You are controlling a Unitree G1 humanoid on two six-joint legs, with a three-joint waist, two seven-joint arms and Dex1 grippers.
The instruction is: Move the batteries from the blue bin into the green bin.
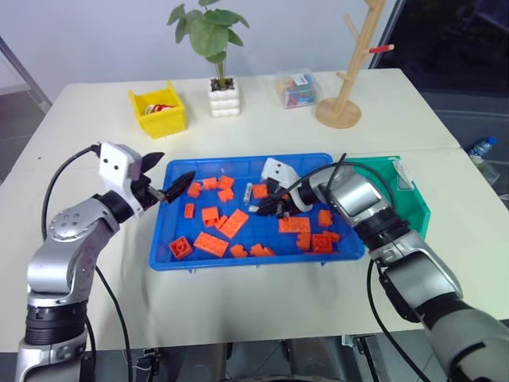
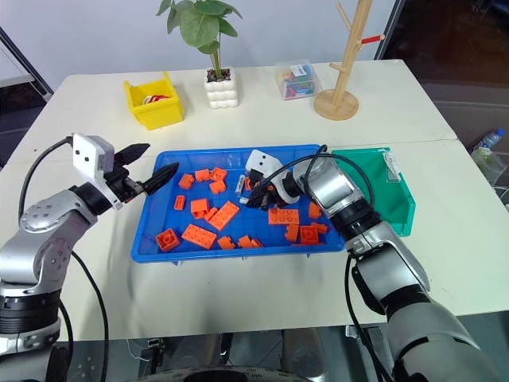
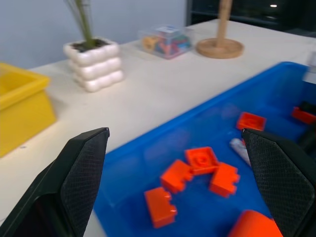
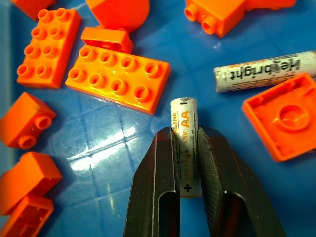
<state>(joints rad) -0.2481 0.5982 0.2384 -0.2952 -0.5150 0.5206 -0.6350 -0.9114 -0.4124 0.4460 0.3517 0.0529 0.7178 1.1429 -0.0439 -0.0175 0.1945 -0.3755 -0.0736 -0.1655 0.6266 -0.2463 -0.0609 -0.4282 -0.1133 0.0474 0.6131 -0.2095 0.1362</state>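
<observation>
The silver-grey AA battery, now just over the blue bin's floor, will be put down by my right gripper near the middle of the green bin's bottom (image 1: 387, 204), a little toward the blue bin.
In the right wrist view my right gripper (image 4: 186, 136) is shut on a silver-grey AA battery (image 4: 184, 148), which stands between the two fingers just over the floor of the blue bin (image 1: 238, 162). A second battery (image 4: 264, 71) lies loose close by, beside an upturned orange brick (image 4: 282, 116). In the head views this gripper (image 1: 264, 208) sits at the middle of the blue bin. The green bin (image 1: 415, 211) stands against the blue bin's right end. My left gripper (image 1: 176, 167) hovers open over the blue bin's left rim, holding nothing.
Several orange bricks (image 1: 211, 243) are scattered across the blue bin. At the back of the table stand a yellow bin (image 1: 159, 111), a potted plant (image 1: 223, 94), a clear box (image 1: 297, 89) and a wooden peg stand (image 1: 340, 107). A small pale object (image 1: 403, 173) rests at the green bin's far rim.
</observation>
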